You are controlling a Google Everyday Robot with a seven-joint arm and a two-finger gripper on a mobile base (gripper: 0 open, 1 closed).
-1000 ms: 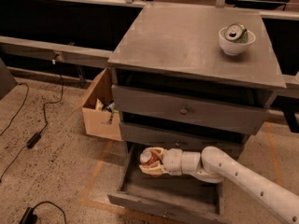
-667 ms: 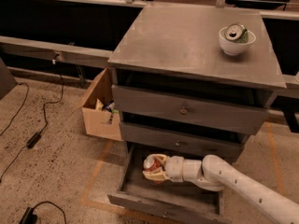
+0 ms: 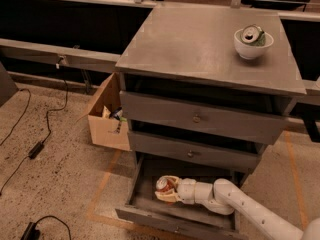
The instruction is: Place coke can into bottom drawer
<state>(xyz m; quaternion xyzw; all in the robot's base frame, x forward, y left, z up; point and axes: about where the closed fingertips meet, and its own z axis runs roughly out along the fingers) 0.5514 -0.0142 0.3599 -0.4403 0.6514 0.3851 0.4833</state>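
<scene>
The coke can, now held above the open drawer, will be let go on the bottom drawer's inside [image 3: 156,192] by my gripper, toward the side nearest the cardboard box.
The bottom drawer [image 3: 150,211] is pulled open at the foot of the grey cabinet. My gripper [image 3: 166,190] reaches in from the right, above the drawer's left half. It is shut on the coke can [image 3: 164,184], a red can with a silver top, held roughly upright just above the drawer floor. The white arm [image 3: 240,204] runs back to the lower right corner.
A white bowl [image 3: 252,44] holding a green-and-silver can [image 3: 251,34] stands on the cabinet top at the back right. The two upper drawers [image 3: 200,121] are closed. A cardboard box [image 3: 107,116] sits left of the cabinet. Cables [image 3: 35,149] lie on the floor at left.
My gripper has lowered with the coke can, toward the bottom drawer. The can stays in the grip.
</scene>
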